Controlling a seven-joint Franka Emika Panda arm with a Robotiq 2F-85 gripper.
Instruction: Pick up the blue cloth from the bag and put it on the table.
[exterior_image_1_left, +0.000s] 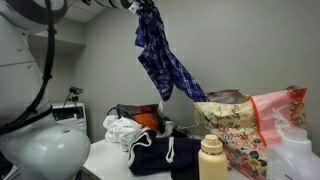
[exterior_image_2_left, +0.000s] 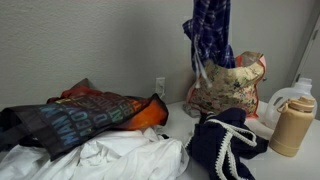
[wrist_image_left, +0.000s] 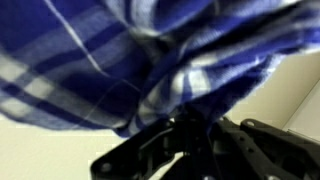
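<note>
My gripper is up high while the lower end of the blue cloth reaches into the floral bag, so next I put the held part down and grip the cloth nearer the bag (exterior_image_1_left: 187, 82).
The blue cloth (exterior_image_1_left: 160, 60), royal blue with a white check, hangs from my gripper (exterior_image_1_left: 148, 8) at the top of an exterior view, its lower end trailing toward the bag (exterior_image_1_left: 232, 125). In an exterior view the cloth (exterior_image_2_left: 210, 35) hangs straight above the floral bag (exterior_image_2_left: 222, 88). In the wrist view the cloth (wrist_image_left: 120, 60) fills the frame and runs into my dark jaws (wrist_image_left: 190, 125), which are shut on it. The table (exterior_image_1_left: 105, 160) is light grey-white.
A dark navy garment with white drawstrings (exterior_image_2_left: 225, 148) and a white garment (exterior_image_2_left: 100, 160) lie on the table. A tan bottle (exterior_image_2_left: 289, 124), a white jug (exterior_image_2_left: 292, 98), a pink plastic bag (exterior_image_1_left: 280, 115) and a dark printed bag (exterior_image_2_left: 85, 115) stand around.
</note>
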